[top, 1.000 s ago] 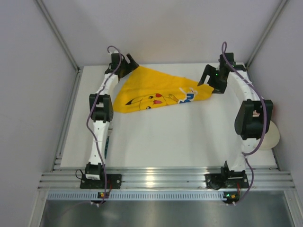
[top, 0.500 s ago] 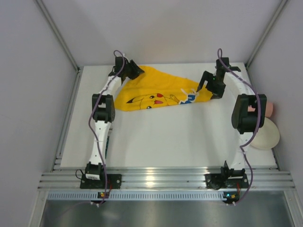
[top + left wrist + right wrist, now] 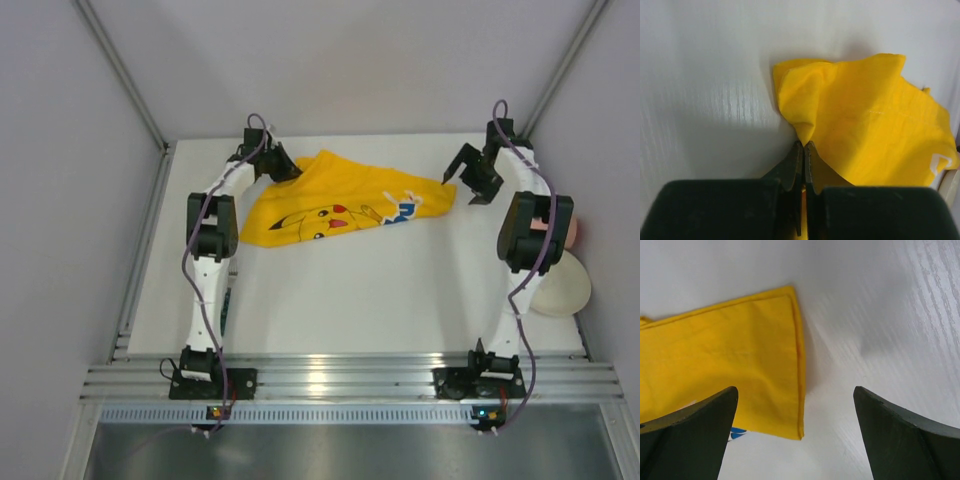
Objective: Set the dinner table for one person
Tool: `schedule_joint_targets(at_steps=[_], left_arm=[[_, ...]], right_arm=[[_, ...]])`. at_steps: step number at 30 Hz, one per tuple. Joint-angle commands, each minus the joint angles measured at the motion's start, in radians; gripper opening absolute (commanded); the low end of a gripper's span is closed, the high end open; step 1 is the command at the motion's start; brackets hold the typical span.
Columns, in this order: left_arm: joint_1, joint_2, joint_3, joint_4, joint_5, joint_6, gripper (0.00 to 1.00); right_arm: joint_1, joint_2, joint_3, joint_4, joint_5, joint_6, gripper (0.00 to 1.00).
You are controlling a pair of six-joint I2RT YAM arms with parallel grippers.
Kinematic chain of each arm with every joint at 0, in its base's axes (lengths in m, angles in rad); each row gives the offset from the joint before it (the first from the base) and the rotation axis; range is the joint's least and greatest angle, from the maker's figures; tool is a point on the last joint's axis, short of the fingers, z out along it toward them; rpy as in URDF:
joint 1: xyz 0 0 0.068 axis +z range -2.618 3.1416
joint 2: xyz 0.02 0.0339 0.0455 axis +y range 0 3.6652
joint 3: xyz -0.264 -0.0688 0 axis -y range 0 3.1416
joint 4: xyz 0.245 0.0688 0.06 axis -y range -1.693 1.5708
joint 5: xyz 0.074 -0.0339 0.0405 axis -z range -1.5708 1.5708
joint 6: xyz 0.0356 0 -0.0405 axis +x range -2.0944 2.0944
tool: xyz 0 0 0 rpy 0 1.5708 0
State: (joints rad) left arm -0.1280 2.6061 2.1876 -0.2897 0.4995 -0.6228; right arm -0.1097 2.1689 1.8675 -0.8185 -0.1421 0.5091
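Next, my right gripper grips the yellow cloth's far corner [image 3: 447, 187] [image 3: 771, 322] on the cream plate's side, opposite the cloth's corner that my left gripper is pinching.
The white dinner table [image 3: 380, 300] carries a crumpled yellow Pikachu-print cloth [image 3: 340, 205] at its far middle. My left gripper [image 3: 285, 168] is at the cloth's far left corner. In the left wrist view that gripper [image 3: 804, 145] is shut, pinching a puckered fold of the yellow cloth [image 3: 870, 125]. My right gripper [image 3: 462, 185] hangs wide open just past the cloth's right corner. From the right wrist, the cloth's hemmed corner [image 3: 740, 355] lies flat below and between the spread fingers of the right gripper [image 3: 794, 390], untouched.
A cream plate [image 3: 562, 285] lies at the table's right edge, behind the right arm. A pink object [image 3: 574, 232] shows just beyond it. A thin dark item [image 3: 228, 305] lies beside the left arm. Metal rails [image 3: 340, 378] edge the near side.
The left gripper has closed on the cloth's far left corner. The right gripper has drawn back to the right, off the cloth's right corner, still open. The cloth bunched slightly rightward.
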Motion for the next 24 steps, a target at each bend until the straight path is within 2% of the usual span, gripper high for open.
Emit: schedule_joint_targets(at_steps=[1,6,12,14,16,17,20,24], left_arm=[[0.008,-0.058,-0.057,-0.134,0.007,0.104,0.0],[-0.002,-0.072,-0.084,-0.135,0.014,0.107,0.0],[-0.012,-0.083,-0.074,-0.154,0.037,0.106,0.0],[-0.012,-0.089,-0.074,-0.158,0.037,0.107,0.0],[-0.012,-0.098,-0.075,-0.161,0.036,0.104,0.0],[-0.012,-0.101,-0.072,-0.161,0.033,0.103,0.0],[-0.012,-0.124,-0.069,-0.163,0.019,0.101,0.0],[-0.013,-0.187,-0.074,-0.161,-0.006,0.098,0.0]], right_arm=[[-0.008,0.052,0.041,0.048,0.009,0.063,1.0],[0.045,0.101,-0.005,0.18,-0.042,0.169,1.0],[0.1,0.209,0.099,0.275,-0.028,0.219,0.98],[0.1,0.224,0.104,0.309,-0.019,0.227,0.83],[0.099,0.232,0.108,0.337,-0.011,0.214,0.6],[0.1,0.23,0.116,0.334,-0.005,0.207,0.34],[0.1,0.21,0.133,0.303,0.015,0.172,0.01],[0.1,0.12,0.116,0.26,0.058,0.108,0.0]])
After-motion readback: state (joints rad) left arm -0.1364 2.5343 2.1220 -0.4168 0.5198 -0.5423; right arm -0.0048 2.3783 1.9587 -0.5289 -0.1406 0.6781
